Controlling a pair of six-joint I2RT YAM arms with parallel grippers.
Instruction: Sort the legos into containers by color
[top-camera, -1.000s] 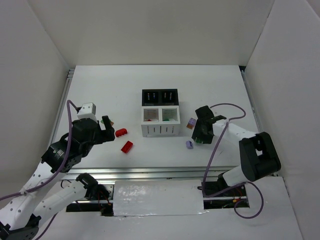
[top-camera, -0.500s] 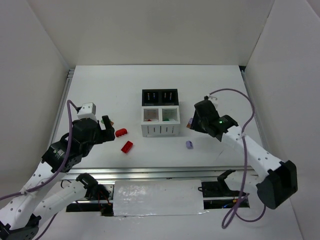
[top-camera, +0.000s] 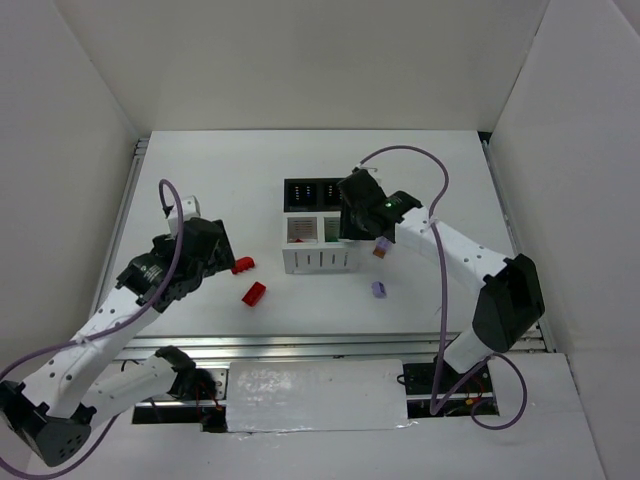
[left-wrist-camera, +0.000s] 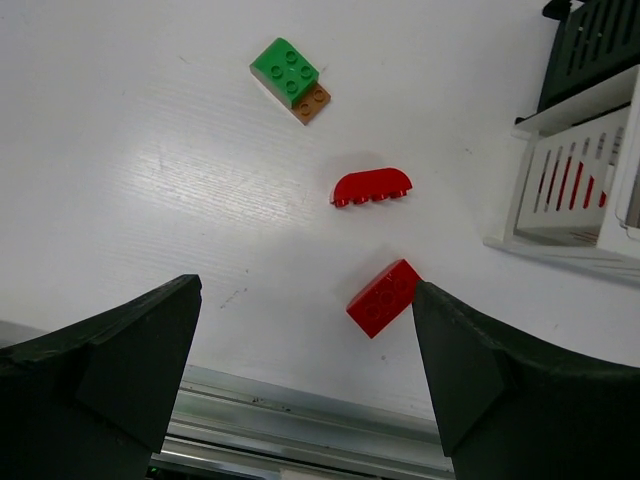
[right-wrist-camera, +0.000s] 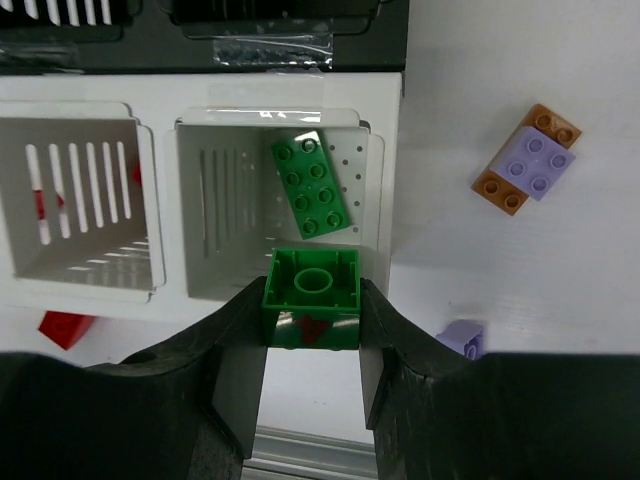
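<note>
The arched red lego lies just beyond the flat red lego. My left gripper will close on both ends (top-camera: 243, 265) (left-wrist-camera: 371, 186) of the arched red lego.
The containers (top-camera: 320, 262) stand mid-table, two black compartments behind and two white ones in front. My right gripper (top-camera: 352, 226) is shut on a green lego (right-wrist-camera: 311, 298) and holds it above the front edge of the right white compartment (right-wrist-camera: 375, 200), where another green lego (right-wrist-camera: 313, 184) lies. My left gripper (left-wrist-camera: 305, 290) is open and empty above the table, with a flat red lego (left-wrist-camera: 383, 297) just inside its right finger. An arched red lego (left-wrist-camera: 371, 186) and a green lego with a brown piece (left-wrist-camera: 291, 76) lie beyond it.
A lavender lego on a brown piece (right-wrist-camera: 527, 172) and a small lavender lego (right-wrist-camera: 462, 338) lie right of the containers. Something red shows in the left white compartment (right-wrist-camera: 40, 205). The table's metal front rail (left-wrist-camera: 300, 415) runs just below the left gripper.
My right arm has swung left from beside the lavender legos to over the right white compartment, carrying the green lego. My left arm has shifted forward, towards the red legos.
</note>
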